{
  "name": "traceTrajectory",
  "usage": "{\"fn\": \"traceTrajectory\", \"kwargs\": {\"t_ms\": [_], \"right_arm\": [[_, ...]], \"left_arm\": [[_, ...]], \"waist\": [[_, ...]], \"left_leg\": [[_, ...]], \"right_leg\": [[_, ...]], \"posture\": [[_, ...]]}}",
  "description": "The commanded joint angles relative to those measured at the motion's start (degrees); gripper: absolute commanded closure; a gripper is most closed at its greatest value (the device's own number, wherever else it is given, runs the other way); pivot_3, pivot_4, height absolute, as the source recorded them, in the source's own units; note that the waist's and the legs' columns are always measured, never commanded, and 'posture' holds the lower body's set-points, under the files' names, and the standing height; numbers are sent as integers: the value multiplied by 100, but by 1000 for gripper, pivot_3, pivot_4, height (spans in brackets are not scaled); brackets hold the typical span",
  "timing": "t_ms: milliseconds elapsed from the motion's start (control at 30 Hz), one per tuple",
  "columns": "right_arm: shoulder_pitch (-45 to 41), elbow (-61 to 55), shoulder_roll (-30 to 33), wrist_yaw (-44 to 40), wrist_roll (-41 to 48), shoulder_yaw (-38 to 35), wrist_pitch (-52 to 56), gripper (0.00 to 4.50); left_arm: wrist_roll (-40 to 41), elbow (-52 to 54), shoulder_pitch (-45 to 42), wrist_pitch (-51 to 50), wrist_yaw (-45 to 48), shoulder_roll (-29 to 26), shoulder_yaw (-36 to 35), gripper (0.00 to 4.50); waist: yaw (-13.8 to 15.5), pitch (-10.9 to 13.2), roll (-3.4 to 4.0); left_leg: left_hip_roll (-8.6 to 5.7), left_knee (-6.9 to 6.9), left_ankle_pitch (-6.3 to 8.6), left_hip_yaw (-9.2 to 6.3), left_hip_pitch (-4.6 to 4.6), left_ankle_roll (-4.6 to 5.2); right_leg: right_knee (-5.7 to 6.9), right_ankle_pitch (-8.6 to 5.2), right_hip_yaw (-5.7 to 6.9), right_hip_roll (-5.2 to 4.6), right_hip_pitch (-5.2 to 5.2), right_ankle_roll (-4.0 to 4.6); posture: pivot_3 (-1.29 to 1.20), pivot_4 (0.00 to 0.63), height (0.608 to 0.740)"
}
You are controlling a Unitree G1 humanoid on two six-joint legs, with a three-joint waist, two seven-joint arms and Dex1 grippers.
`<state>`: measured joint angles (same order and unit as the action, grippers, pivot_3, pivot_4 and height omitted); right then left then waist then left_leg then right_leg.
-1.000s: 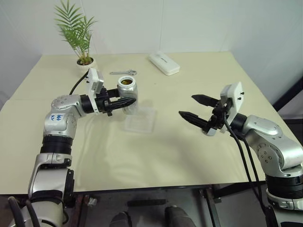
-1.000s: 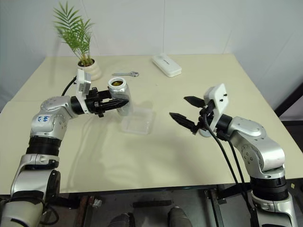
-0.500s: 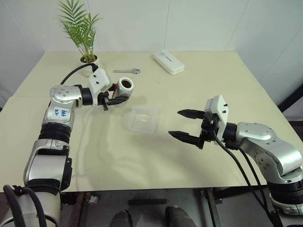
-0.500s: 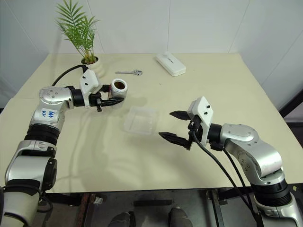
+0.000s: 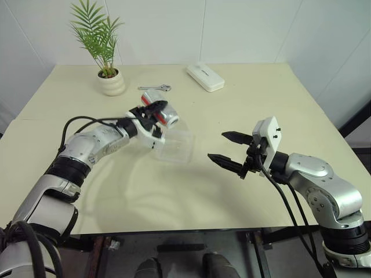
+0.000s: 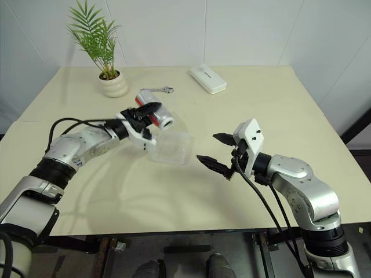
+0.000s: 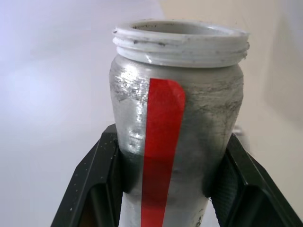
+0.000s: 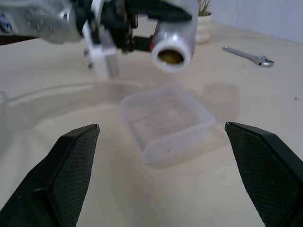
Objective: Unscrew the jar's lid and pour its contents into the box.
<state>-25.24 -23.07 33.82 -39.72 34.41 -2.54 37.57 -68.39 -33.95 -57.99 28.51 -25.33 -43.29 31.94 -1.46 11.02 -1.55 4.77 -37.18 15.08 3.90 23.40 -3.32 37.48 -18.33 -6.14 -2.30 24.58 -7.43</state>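
The robot's left gripper will set the jar down on the open table (image 5: 91,136) in front of the white plant pot.
My left gripper (image 5: 152,110) is shut on the jar (image 5: 163,114), a small silver jar with a red mark (image 7: 161,142). The jar lies tipped on its side in the air, just above the far left edge of the box (image 5: 174,148). Its open mouth points over the box and toward my right gripper. Brownish contents (image 8: 170,56) show inside the mouth. The box (image 8: 163,120) is a shallow clear tray resting on the table. My right gripper (image 5: 216,145) hovers open to the right of the box, holding nothing. The lid is out of view.
At the back of the table stand a white plant pot (image 5: 112,85), a small wrench (image 5: 153,88) and a white oblong case (image 5: 205,77). The cream table (image 5: 174,197)'s near edge runs beneath both arms.
My left wrist has rolled, tipping the jar from mouth-up onto its side, and carried it right to the box's edge. The right gripper has stayed open and nearly still.
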Motion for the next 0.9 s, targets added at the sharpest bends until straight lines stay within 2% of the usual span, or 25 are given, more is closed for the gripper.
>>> {"fn": "traceTrajectory", "kwargs": {"t_ms": [33, 133, 333, 667, 733, 833, 900], "right_arm": [[68, -136, -94, 114, 50, -156, -93, 24], [90, -156, -192, 203, 72, -186, -94, 24], [95, -158, -342, 303, 102, -221, -126, 24], [130, -85, -431, 321, 80, -234, -206, 24], [135, -62, -413, 299, 82, -236, -222, 24], [121, -23, -382, 264, 85, -238, -235, 24], [105, -2, -351, 233, 73, -230, -242, 24]], "left_arm": [[-1055, 136, -202, -737, -1083, -86, 348, 2546], [-1498, -90, -371, -1048, -1424, -61, 596, 2546], [-1866, -437, -661, -1079, -1927, -42, 1011, 2546], [-1032, 17, -584, 68, -1552, -418, 807, 2546], [-58, -223, -570, 399, -848, -335, 351, 2546], [995, -529, -686, 611, -190, -309, -257, 2546], [2435, -1102, -644, 702, 1115, -79, -871, 2546]], "waist": [[10, 0, 0], [13, 0, 0], [7, 0, 0], [12, 0, 0], [21, 0, 0], [15, 0, 0], [7, 0, 0]], "left_leg": [[0, 0, 0, 1, 0, 0], [-1, 2, 0, 2, 1, 0], [-1, 4, 0, 5, -2, 0], [0, 5, -1, 9, -2, -2], [-1, 0, -1, 9, -2, -2], [-1, -5, -2, 10, -2, -3], [0, -4, -2, 11, -7, -3]], "right_leg": [[0, 0, 0, 0, 0, 0], [-2, 0, 1, 0, 1, 0], [0, 0, 1, 0, 1, 0], [2, 0, 0, 0, 2, 0], [4, 0, 0, 0, 1, 0], [11, 0, 0, 0, 2, 0], [15, 0, 0, 0, 0, 1]], "posture": [[0, 150, 740], [0, 150, 740], [0, 150, 740], [0, 150, 740], [0, 150, 740], [0, 150, 740], [0, 150, 740]]}}
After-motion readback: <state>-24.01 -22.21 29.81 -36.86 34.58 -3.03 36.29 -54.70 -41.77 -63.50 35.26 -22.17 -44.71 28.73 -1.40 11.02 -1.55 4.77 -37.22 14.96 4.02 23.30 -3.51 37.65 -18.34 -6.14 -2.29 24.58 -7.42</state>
